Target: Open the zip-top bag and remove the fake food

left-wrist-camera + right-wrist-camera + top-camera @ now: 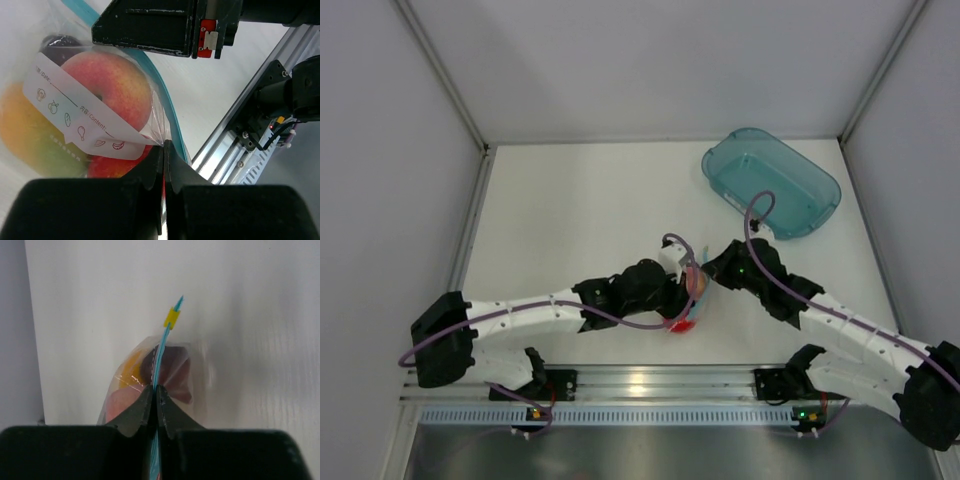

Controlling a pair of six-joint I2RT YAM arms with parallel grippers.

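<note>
My left gripper is pinching clear plastic next to the teal zip, so it needs to open and grab the zip itself (174,122) before my right gripper takes the yellow tab.
The zip-top bag (691,296) is held up between both grippers at the table's middle. In the left wrist view my left gripper (164,144) is shut on the bag's clear plastic (150,127), just below the white label, beside the teal zip strip (167,107). Inside are a pinkish peach ball (112,85), a yellow-orange mango (27,135), a red ball (112,167) and a dark piece (60,44). My right gripper (154,388) is shut on the teal zip strip (159,357) below a yellow tab (172,317). The fake food shows through the bag (127,372).
A teal translucent tub (817,192) stands at the back right, with nothing seen in it. A metal rail (650,385) runs along the near edge. White walls enclose the table on the left, back and right.
</note>
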